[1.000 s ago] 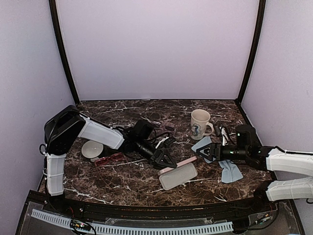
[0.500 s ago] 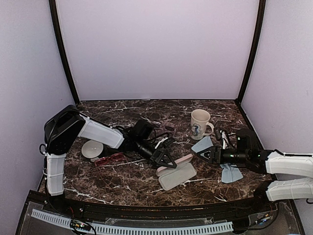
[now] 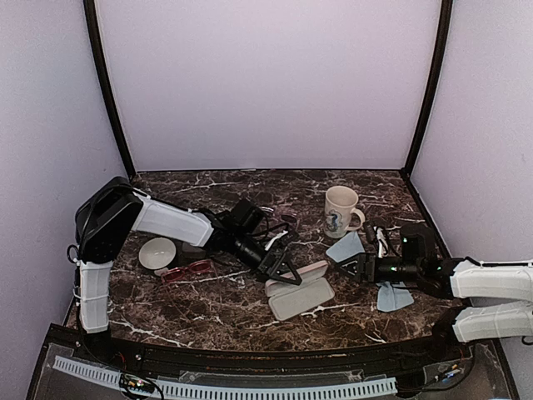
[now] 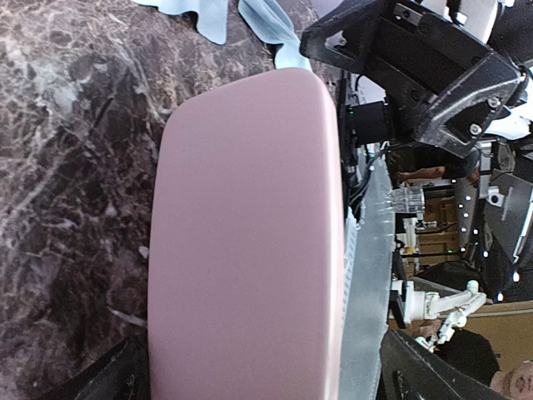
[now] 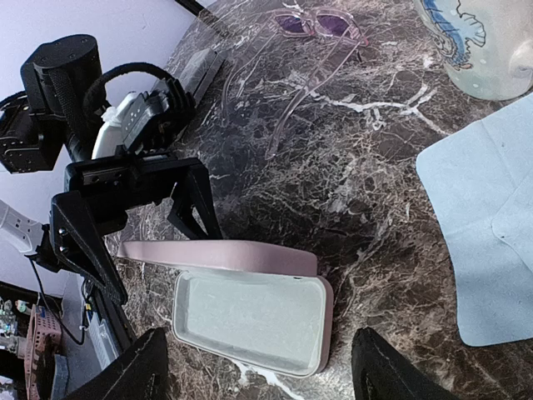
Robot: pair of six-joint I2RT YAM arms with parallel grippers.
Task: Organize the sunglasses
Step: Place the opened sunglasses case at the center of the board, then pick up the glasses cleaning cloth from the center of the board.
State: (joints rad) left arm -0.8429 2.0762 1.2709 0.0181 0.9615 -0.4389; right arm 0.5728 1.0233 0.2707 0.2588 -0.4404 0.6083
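The robot's right gripper needs to next go to the front light blue cloth's near corner (image 3: 380, 309), on the side toward the pink case, and close there.
The red-pink sunglasses (image 3: 187, 271) lie at the left of the table, beside a white bowl. A second pair of sunglasses (image 5: 321, 25), with a pale clear frame and purple lenses, lies folded open at the back (image 3: 287, 219). A pink case (image 3: 300, 292) sits in the middle with its lid (image 4: 250, 233) raised and its grey inside (image 5: 250, 321) bare. My left gripper (image 3: 279, 268) is open, its jaws wide on either side of the lid. My right gripper (image 3: 348, 267) is also open and holds nothing; it faces the case from the right.
A white mug (image 3: 340, 211) with a blue print stands at the back right. One light blue cloth (image 3: 346, 247) lies under the right wrist, another (image 3: 391, 296) nearer the front. The white bowl (image 3: 156, 252) is at the left.
My left gripper's jaws have spread wider off the case lid. The case with its raised lid has shifted slightly left. My right gripper has dropped a little nearer the table.
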